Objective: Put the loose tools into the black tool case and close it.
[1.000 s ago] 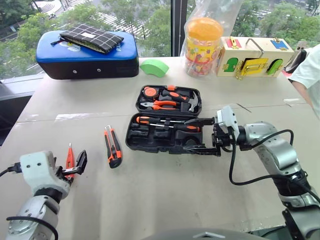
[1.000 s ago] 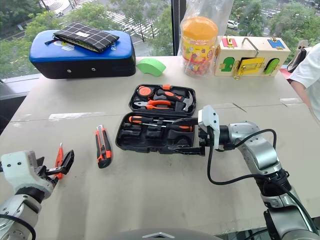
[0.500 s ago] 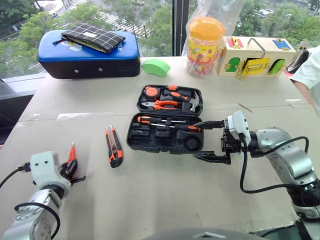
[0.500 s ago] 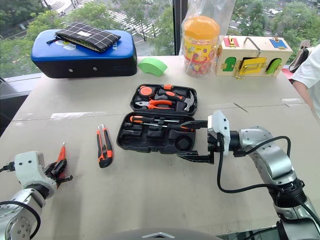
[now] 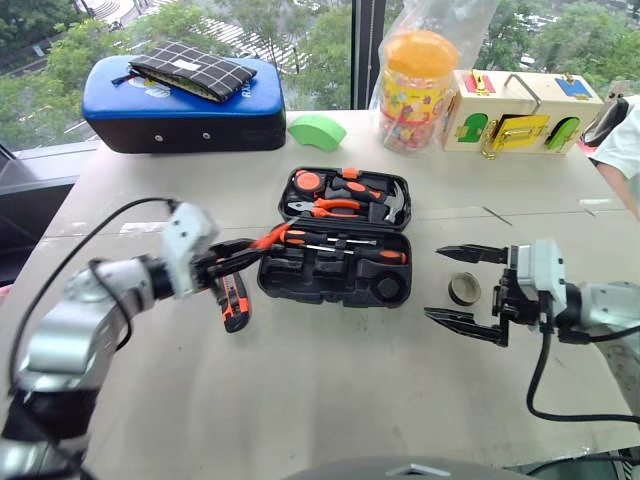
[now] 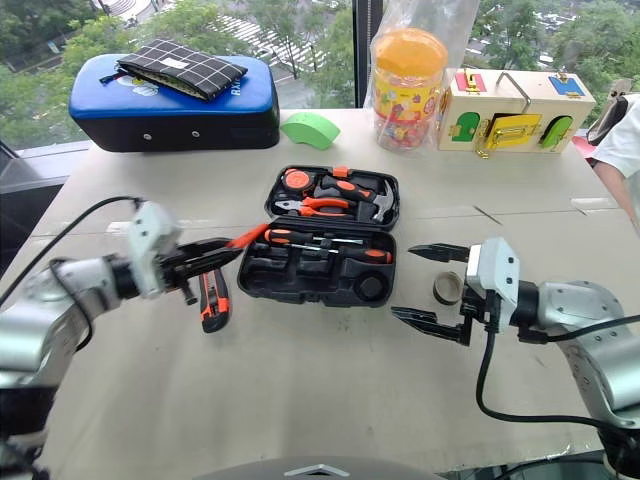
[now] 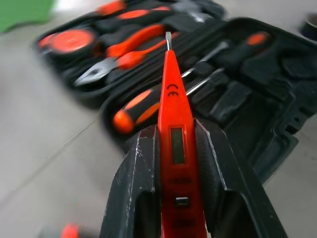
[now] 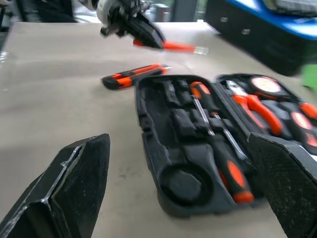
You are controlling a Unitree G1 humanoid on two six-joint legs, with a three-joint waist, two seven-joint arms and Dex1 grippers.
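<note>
The robot's left gripper should release the slim orange voltage tester in the black tool case (image 5: 311, 256) (image 7: 197, 103), just below the screwdriver shafts. The orange voltage tester is now held off the table.
The black tool case (image 5: 330, 278) lies open at mid-table, holding pliers, a hammer and two screwdrivers. My left gripper (image 5: 238, 262) is shut on a slim orange voltage tester (image 5: 268, 240) held off the table, its tip over the case's left edge. In the left wrist view the voltage tester (image 7: 171, 124) sits between the fingers (image 7: 133, 183). The orange-and-black utility knife (image 5: 234, 304) lies on the table just below that gripper. My right gripper (image 5: 436, 283) stands open right of the case, its fingers either side of the small dark tape roll (image 5: 463, 290), not touching it.
At the back stand a blue-topped case (image 5: 180, 105) with a checked pouch (image 5: 190, 70) on it, a green block (image 5: 315, 131), an orange-lidded jar (image 5: 418, 85) and a wooden latch box (image 5: 525, 112). A person's white sleeve (image 5: 625, 140) is at the right edge.
My left gripper shut on the orange voltage tester, lifted it and swung right to the case. My right gripper drew back rightward from the case, uncovering the tape roll.
</note>
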